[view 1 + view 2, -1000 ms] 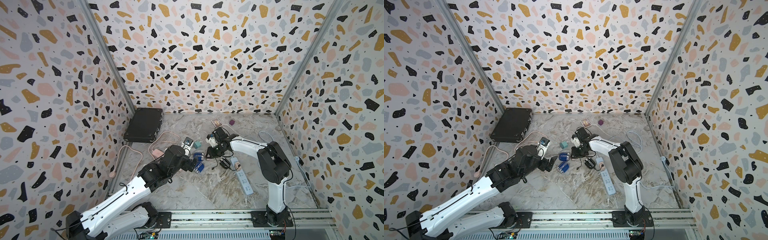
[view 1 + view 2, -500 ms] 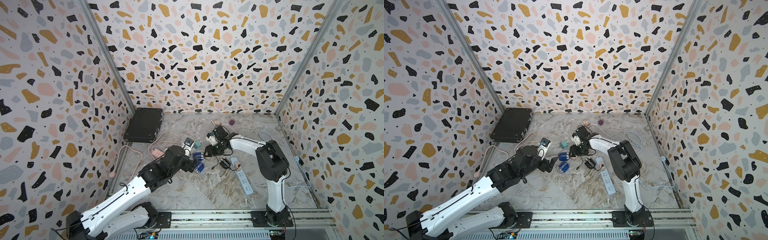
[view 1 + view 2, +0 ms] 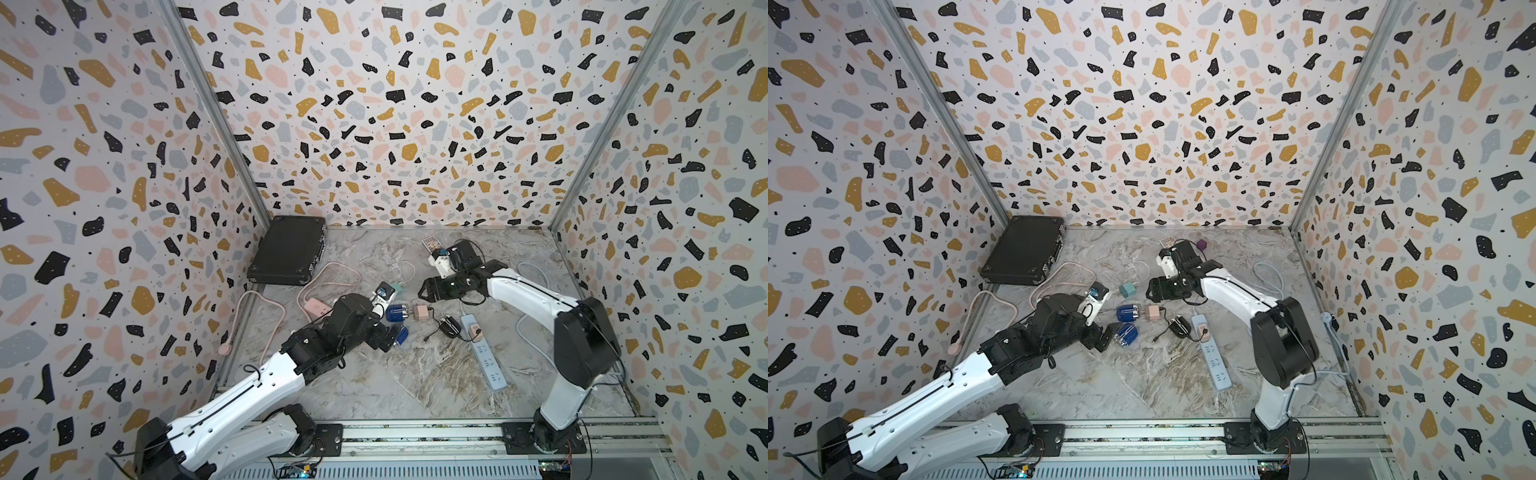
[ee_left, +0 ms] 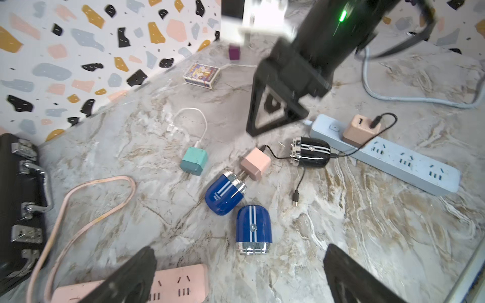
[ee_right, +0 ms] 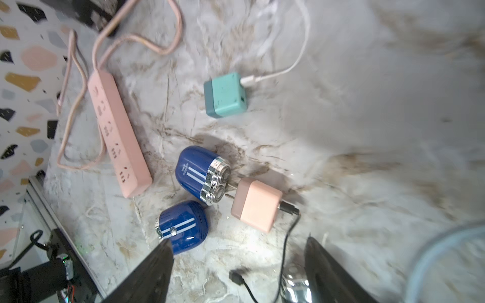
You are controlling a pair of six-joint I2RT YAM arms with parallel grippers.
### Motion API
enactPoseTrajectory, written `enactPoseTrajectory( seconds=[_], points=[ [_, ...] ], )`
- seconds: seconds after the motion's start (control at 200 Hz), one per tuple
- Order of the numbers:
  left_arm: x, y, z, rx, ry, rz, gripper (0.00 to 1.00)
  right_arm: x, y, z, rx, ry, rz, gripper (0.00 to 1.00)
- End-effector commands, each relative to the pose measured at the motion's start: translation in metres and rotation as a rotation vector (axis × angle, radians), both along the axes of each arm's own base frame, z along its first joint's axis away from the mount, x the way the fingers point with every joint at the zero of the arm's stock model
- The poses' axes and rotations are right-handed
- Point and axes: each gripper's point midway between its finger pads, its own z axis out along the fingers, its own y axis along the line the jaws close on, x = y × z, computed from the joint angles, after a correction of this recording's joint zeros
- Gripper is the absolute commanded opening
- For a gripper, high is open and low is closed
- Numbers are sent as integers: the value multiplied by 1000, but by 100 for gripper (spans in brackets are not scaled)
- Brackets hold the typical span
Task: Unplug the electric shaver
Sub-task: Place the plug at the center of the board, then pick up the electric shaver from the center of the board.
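Note:
Next, my left gripper closes on the body of the black shaver (image 3: 450,325) (image 4: 314,152), since its cable runs to the tan adapter in the pale blue power strip.
A blue electric shaver (image 4: 224,192) lies on the marble table with its chrome head against a pink adapter (image 4: 256,162). A second blue shaver (image 4: 253,229) lies beside it. The adapter's black cable ends in a loose plug (image 5: 236,278) on the table. A black shaver (image 4: 311,152) is cabled to a tan adapter (image 4: 362,128) in the pale blue power strip (image 3: 484,353). My left gripper (image 4: 240,272) is open, just short of the second blue shaver. My right gripper (image 5: 240,259) is open over the loose plug, holding nothing; in both top views it (image 3: 428,289) (image 3: 1154,289) hovers behind the shavers.
A black case (image 3: 289,253) sits in the back left corner. A pink power strip (image 3: 318,307) and its looped cord lie beside my left arm. A teal adapter (image 3: 1127,289), a card box (image 3: 428,242), a purple cube (image 3: 1201,244) and a pale blue cable (image 3: 536,270) lie further back.
My right gripper's jaws have spread open and it has drawn back a little from the pink adapter. The left arm has moved slightly to the right.

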Motion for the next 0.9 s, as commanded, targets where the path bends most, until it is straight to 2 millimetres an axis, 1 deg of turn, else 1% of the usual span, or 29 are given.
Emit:
enactPoseTrajectory(
  seconds=[0.0,0.02,0.035,0.075,0.115,0.195,0.265,0.33,0.405,0.435,0.501,0.551,0.626,0.661,0.761,0.801,0.811,0.896],
  points=[
    [-7,-24,-7,-29,-42,-153,100,-15,-40,8,-67,-44,-122,80],
    [-9,-25,-11,-22,-42,-168,100,-20,-45,7,-79,-42,-128,80],
    [-7,-29,-8,-35,-66,-179,100,-24,-49,7,-87,-42,-135,80],
    [-8,-36,-12,-27,-84,-212,100,-34,-59,3,-108,-31,-153,80],
    [-8,-42,-16,-18,-93,-233,100,-45,-66,-1,-113,-17,-160,80],
    [-4,-50,-14,-23,-105,-237,100,-63,-76,-9,-123,15,-169,80],
    [-2,-54,-14,-31,-104,-240,100,-73,-83,-15,-170,34,-150,78],
    [0,-55,-19,-17,-92,-239,100,-78,-92,-17,-253,39,-125,77],
    [-3,-62,-25,0,-90,-290,100,-80,-101,-13,-299,27,-133,77],
    [-3,-65,-27,7,-98,-312,100,-80,-103,-9,-295,10,-148,78],
    [-2,-74,-38,49,-129,-360,100,-82,-106,3,-256,-39,-177,79],
    [8,-79,-46,95,-168,-354,100,-85,-111,14,-232,-68,-202,80],
    [25,-86,-50,145,-258,-323,100,-92,-117,26,-204,-88,-230,81],
    [30,-93,-51,145,-288,-331,100,-95,-120,29,-191,-93,-244,81],
    [42,-111,-63,192,-296,-379,100,-105,-127,32,-158,-100,-269,82],
    [46,-118,-70,220,-288,-396,100,-109,-130,32,-148,-99,-277,82],
    [48,-120,-75,230,-281,-401,100,-110,-131,32,-145,-97,-278,82],
    [54,-132,-88,268,-284,-437,99,-117,-135,30,-123,-90,-289,83]
  ],
)
